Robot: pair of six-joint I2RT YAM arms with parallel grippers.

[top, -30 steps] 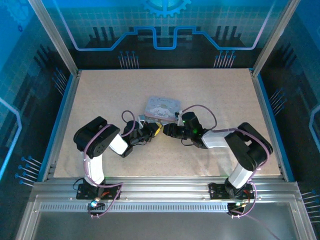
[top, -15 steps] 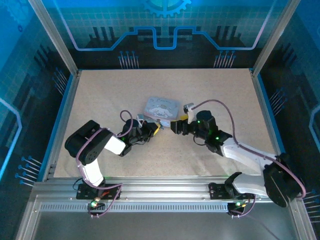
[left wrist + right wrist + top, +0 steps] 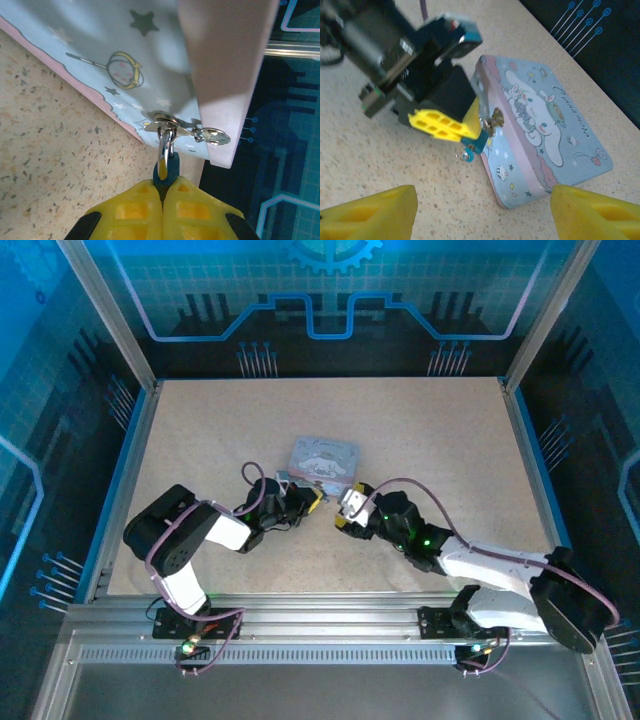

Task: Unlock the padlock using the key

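I can see the padlock's shackle shut through the latch with the key in place, so next I close my right gripper on the key's head [image 3: 467,154] and turn it.
My left gripper [image 3: 166,182] is shut on the padlock [image 3: 166,170], a small teal body whose silvery shackle runs through the latch of a pale blue cartoon tin [image 3: 125,55]. In the right wrist view the same lock [image 3: 480,141] pokes out below the left gripper's yellow fingers [image 3: 442,125]. A tiny round silvery piece, apparently the key [image 3: 467,155], sticks out of the lock's lower end. My right gripper [image 3: 484,200] is open a short way in front of lock and key, touching neither. From above, the left gripper [image 3: 313,500] and right gripper [image 3: 349,511] face each other beside the tin [image 3: 322,458].
The tin lies flat on the speckled beige table [image 3: 430,440], its long side toward both grippers. Blue rails edge the table, with a metal frame post [image 3: 540,315] at the back right. The right arm's forearm [image 3: 490,562] lies low along the near right.
The right gripper has opened wide and drawn back slightly toward the near edge, its arm stretching low to the right. The left gripper has stayed shut on the padlock at the tin.
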